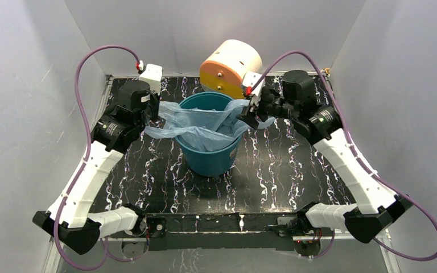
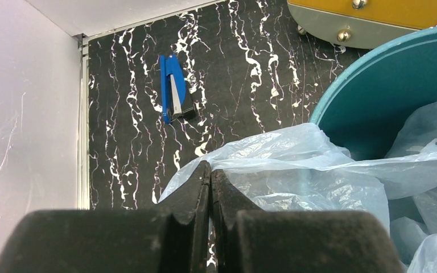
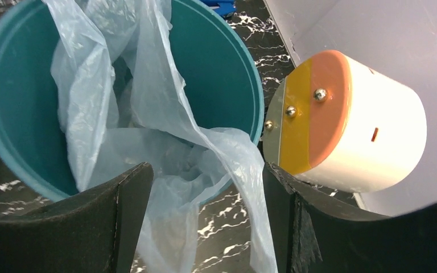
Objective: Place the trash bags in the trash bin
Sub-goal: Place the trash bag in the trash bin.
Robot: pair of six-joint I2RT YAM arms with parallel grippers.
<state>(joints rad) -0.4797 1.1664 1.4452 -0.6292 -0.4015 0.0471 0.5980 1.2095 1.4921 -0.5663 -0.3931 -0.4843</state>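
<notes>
Next, my left gripper opens, takes that edge [image 1: 176, 107] of the bag nearer the bin and pulls it outward, because the trash bag's edge lies short of the bin's back rim.
The teal trash bin [image 1: 210, 156] stands upright mid-table. The light-blue trash bag [image 1: 199, 122] is draped across its mouth, partly sunk inside and spilling over the left and right rims. My left gripper [image 1: 153, 116] is at the bin's left rim, shut on the bag's edge [image 2: 296, 165], with film pinched at its tips [image 2: 210, 168]. At the right rim, my right gripper [image 1: 249, 116] is open. In the right wrist view a loose fold of the bag [image 3: 148, 102] hangs between its spread fingers [image 3: 207, 168], outside the bin [image 3: 216, 68].
A cream-and-orange drum [image 1: 230, 67] lies on its side just behind the bin, close to my right gripper [image 3: 347, 119]. A blue stapler [image 2: 174, 89] lies on the black marbled table at the back left. White walls enclose the table.
</notes>
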